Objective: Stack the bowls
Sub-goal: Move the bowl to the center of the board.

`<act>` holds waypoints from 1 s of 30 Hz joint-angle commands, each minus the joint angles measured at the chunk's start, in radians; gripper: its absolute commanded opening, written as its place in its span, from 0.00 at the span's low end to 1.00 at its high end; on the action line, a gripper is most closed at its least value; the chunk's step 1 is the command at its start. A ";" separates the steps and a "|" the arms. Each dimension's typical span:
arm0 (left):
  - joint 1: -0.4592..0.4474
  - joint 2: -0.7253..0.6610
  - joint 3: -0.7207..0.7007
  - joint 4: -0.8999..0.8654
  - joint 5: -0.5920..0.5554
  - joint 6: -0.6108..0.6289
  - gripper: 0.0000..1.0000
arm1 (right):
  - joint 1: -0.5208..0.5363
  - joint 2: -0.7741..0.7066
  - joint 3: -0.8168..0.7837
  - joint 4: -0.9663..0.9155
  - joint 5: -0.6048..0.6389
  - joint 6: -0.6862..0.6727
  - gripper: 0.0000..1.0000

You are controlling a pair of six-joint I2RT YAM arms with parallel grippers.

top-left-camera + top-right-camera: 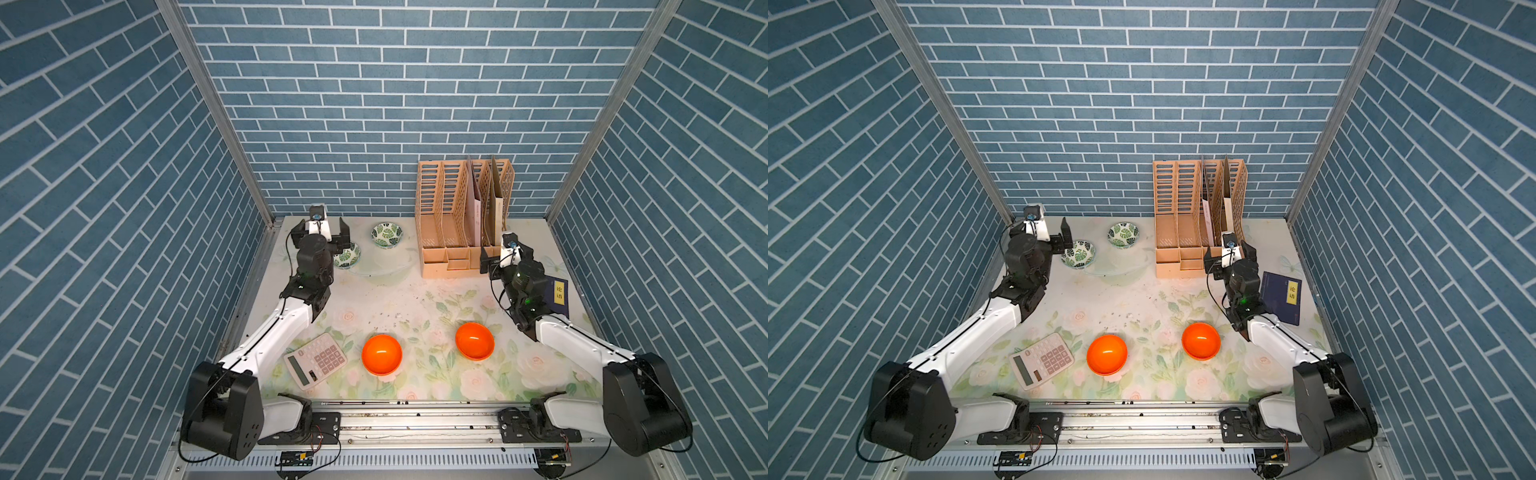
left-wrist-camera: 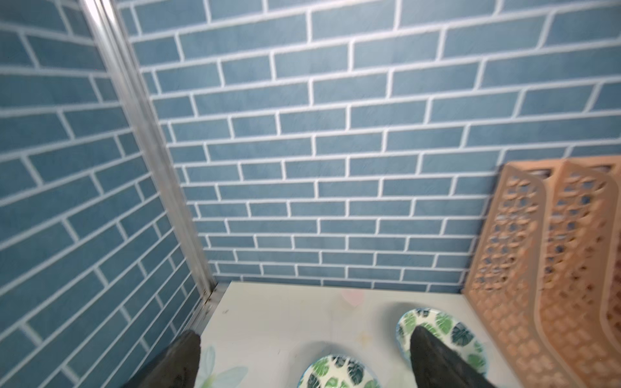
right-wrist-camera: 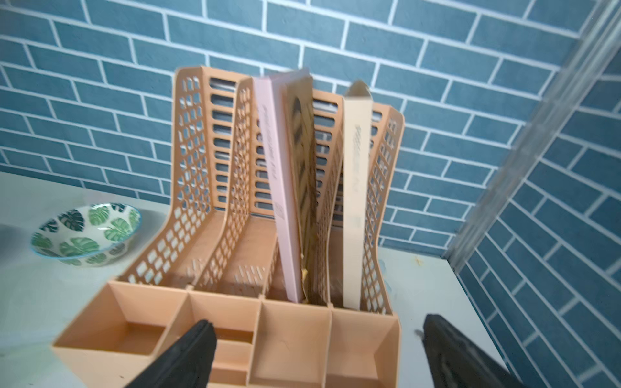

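Observation:
The nearer leaf bowl's rim (image 1: 334, 260) (image 2: 299, 384) will be gripped by my left gripper as it closes there, on the side that faces away from the farther leaf bowl.
Two leaf-print bowls stand at the back left in both top views: the nearer leaf bowl (image 1: 348, 255) (image 1: 1079, 253) and the farther leaf bowl (image 1: 387, 234) (image 1: 1123, 235). Two orange bowls sit apart toward the front, the left orange bowl (image 1: 381, 354) (image 1: 1106, 354) and the right orange bowl (image 1: 474, 340) (image 1: 1201, 340). My left gripper (image 1: 321, 229) (image 2: 304, 334) hangs open over the nearer leaf bowl (image 2: 339, 371), holding nothing. One of its fingers overlaps the farther leaf bowl (image 2: 460, 336) in the left wrist view. My right gripper (image 1: 506, 253) (image 3: 317, 321) is open and empty above the file organizer's front trays.
A peach file organizer (image 1: 457, 220) (image 3: 208, 188) with a few folders stands at the back right. A calculator (image 1: 316, 359) lies at the front left, beside the left orange bowl. A dark blue book (image 1: 557, 297) lies under the right arm. Brick-pattern walls close in three sides.

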 commanded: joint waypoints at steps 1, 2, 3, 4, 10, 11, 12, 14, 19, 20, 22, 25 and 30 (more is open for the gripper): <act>0.021 0.050 0.091 -0.265 -0.026 0.005 1.00 | 0.016 0.004 0.124 -0.266 0.031 0.022 1.00; 0.026 0.071 0.114 -0.294 0.027 0.010 1.00 | 0.024 0.014 0.164 -0.309 0.016 0.023 1.00; 0.029 0.091 0.131 -0.310 0.054 0.003 1.00 | 0.036 0.016 0.183 -0.323 0.009 0.012 1.00; 0.029 0.108 0.149 -0.324 0.072 -0.012 1.00 | 0.053 0.011 0.190 -0.316 0.012 -0.005 1.00; 0.029 0.292 0.388 -0.621 0.079 -0.289 0.98 | 0.112 -0.006 0.232 -0.351 -0.013 0.011 1.00; 0.029 0.329 0.436 -0.677 0.083 -0.338 0.99 | 0.122 0.000 0.242 -0.366 -0.013 0.011 1.00; 0.030 0.358 0.469 -0.724 0.084 -0.384 0.98 | 0.127 0.007 0.251 -0.376 -0.009 0.017 1.00; 0.031 0.413 0.523 -0.798 0.082 -0.451 0.97 | 0.133 0.021 0.261 -0.383 -0.031 0.037 1.00; 0.055 0.547 0.655 -0.969 0.063 -0.552 0.96 | 0.167 0.063 0.266 -0.386 -0.025 0.049 1.00; 0.066 0.557 0.658 -0.978 0.092 -0.567 0.95 | 0.173 0.069 0.264 -0.382 -0.023 0.050 1.00; 0.104 0.573 0.649 -0.984 0.147 -0.606 0.93 | 0.183 0.084 0.257 -0.370 -0.019 0.055 1.00; 0.154 0.581 0.624 -0.976 0.199 -0.643 0.90 | 0.194 0.104 0.251 -0.361 -0.022 0.060 1.00; 0.186 0.626 0.608 -0.982 0.252 -0.645 0.87 | 0.210 0.127 0.245 -0.346 -0.018 0.066 1.00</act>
